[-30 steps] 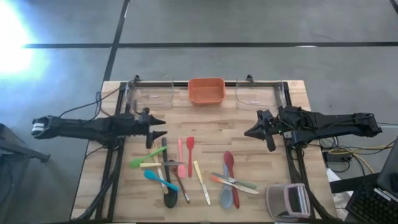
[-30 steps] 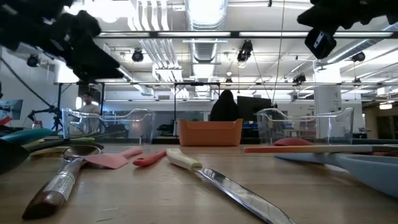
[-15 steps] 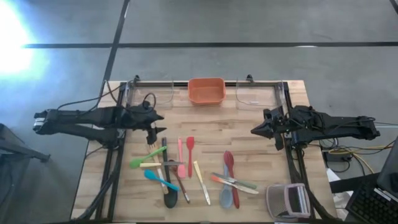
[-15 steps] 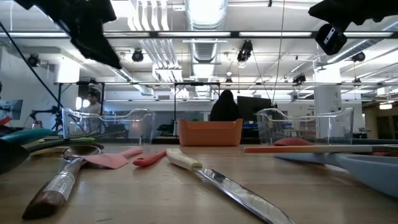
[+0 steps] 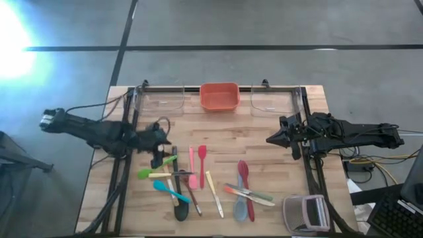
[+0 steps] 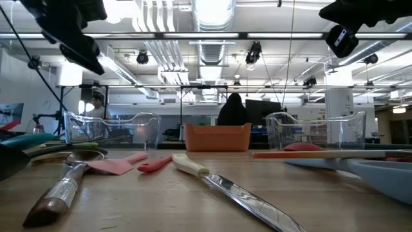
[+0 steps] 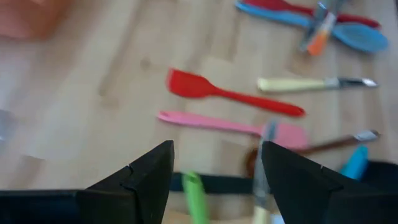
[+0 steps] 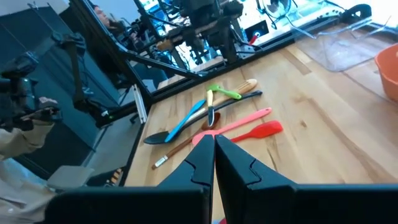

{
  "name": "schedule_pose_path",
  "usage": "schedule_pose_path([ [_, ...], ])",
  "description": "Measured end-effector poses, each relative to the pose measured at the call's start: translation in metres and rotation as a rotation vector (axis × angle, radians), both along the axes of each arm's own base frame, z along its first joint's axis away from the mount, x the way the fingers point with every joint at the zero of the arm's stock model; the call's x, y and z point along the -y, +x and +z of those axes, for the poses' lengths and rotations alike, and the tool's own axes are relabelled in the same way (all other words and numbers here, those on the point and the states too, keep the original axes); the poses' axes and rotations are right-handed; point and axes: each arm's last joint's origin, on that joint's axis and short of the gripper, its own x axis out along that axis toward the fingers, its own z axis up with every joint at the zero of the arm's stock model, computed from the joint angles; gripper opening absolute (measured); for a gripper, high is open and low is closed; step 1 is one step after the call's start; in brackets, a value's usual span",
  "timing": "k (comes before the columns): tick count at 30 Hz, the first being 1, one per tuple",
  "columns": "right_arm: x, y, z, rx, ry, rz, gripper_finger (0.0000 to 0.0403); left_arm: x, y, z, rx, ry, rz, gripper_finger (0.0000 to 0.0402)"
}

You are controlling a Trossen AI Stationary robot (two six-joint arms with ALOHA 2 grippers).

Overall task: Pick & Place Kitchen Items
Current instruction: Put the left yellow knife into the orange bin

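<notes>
My left gripper will close next on the cream handle's blade end [image 5: 169, 175] [image 7: 260, 204], on the knife that lies across the handle of the black spoon.
Several slim utensils lie flat on the wooden table [image 5: 277, 172]: a green spatula [image 5: 156, 166], a pink spatula [image 5: 192, 165], a red spatula [image 5: 202, 156], a blue spoon [image 5: 165, 190], a black spoon [image 5: 178, 201], a dark red spoon [image 5: 243, 173] and others. My left gripper [image 5: 158, 157] is open, tipped down above the green spatula's handle [image 7: 194, 198], touching nothing. The wrist view shows the red spatula [image 7: 230, 94] and the pink spatula [image 7: 230, 124] beyond its fingers. My right gripper [image 5: 271, 140] is shut and empty, held high at the right; it also shows in its wrist view [image 8: 214, 158].
An orange bin [image 5: 219, 96] stands at the far edge between two clear bins [image 5: 162, 99] [image 5: 272, 99]. A grey container [image 5: 306, 213] sits at the near right corner. Bare wood lies between the utensils and the bins. A person [image 6: 233, 109] is in the room behind.
My left gripper has swung toward the table's near edge and tipped down, ending over the green spatula's handle. My right gripper has drawn back slightly toward the right edge. No utensil has moved.
</notes>
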Motion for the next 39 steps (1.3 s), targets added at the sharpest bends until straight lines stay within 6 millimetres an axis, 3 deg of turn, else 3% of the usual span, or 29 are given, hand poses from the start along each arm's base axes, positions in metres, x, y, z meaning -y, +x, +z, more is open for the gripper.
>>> schedule_pose_path([
  [13,0.0,0.0,0.0,0.006,-0.038,0.007,0.0008,0.052,0.001,-0.016,-0.089,0.036,0.092,0.0245],
  [21,0.0,0.0,0.0,0.006,-0.041,0.008,0.0008,0.065,0.011,-0.035,-0.235,-0.041,0.056,0.0245],
  [29,0.0,0.0,0.0,0.012,-0.077,0.014,0.0008,0.071,0.019,-0.044,-0.257,-0.099,0.051,0.0245],
  [39,0.0,0.0,0.0,0.017,-0.107,0.019,0.0008,0.077,0.028,-0.061,-0.328,-0.051,0.037,0.0245],
])
